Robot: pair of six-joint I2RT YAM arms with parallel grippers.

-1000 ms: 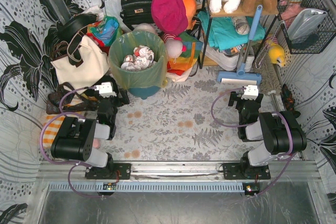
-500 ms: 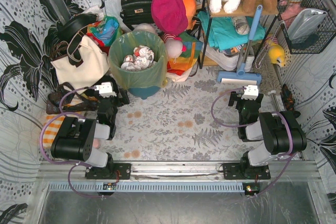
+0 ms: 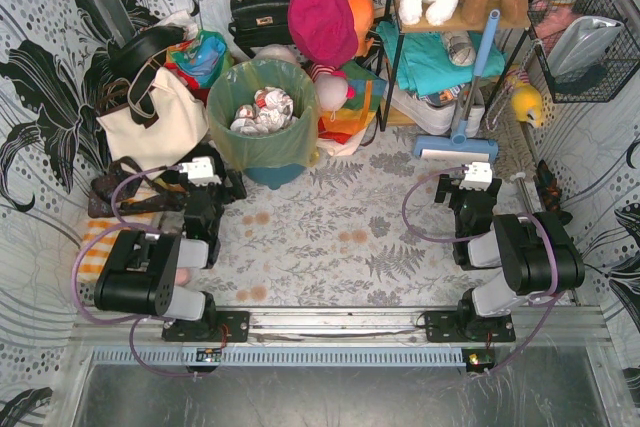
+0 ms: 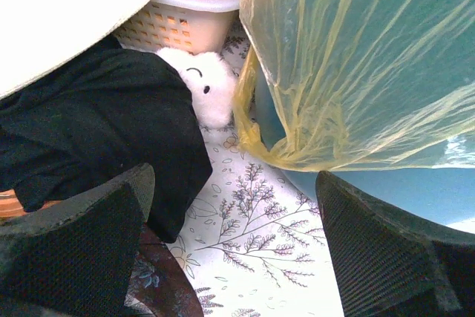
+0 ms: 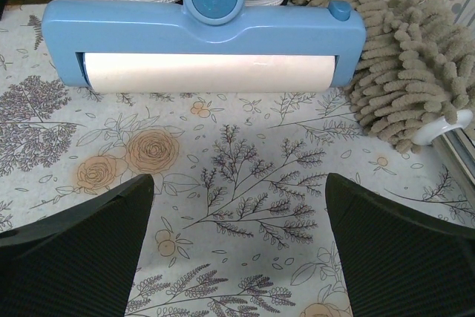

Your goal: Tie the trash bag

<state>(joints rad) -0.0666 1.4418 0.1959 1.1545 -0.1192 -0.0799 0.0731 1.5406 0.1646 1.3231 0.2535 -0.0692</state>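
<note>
The robot's left gripper should close on the rim (image 3: 212, 108) of the trash bag, on the side next to the cream tote bag.
The trash bag (image 3: 262, 127) is thin yellow-green plastic that lines the round teal bin (image 3: 272, 175). Its rim is folded over the bin's edge, and crumpled paper waste lies inside. In the left wrist view the trash bag (image 4: 356, 64) hangs over the bin wall (image 4: 393, 183) just ahead and to the right. My left gripper (image 3: 222, 187) (image 4: 234, 250) is above the floor beside the bin's left base, open and empty. At the right, my right gripper (image 3: 462, 187) (image 5: 237, 250) is also open and empty over the floral mat, far from the bag.
A cream tote bag (image 3: 155, 117) with black straps stands left of the bin. Dark cloth (image 4: 96, 124), a white basket (image 4: 178, 27) and a small white plush (image 4: 204, 87) crowd the left gripper. A blue roller (image 5: 200, 35) and a grey mop head (image 5: 401, 72) lie ahead of the right gripper.
The rear part of the left arm has shifted slightly to the left. Both grippers stay open, and the right arm has not moved.
</note>
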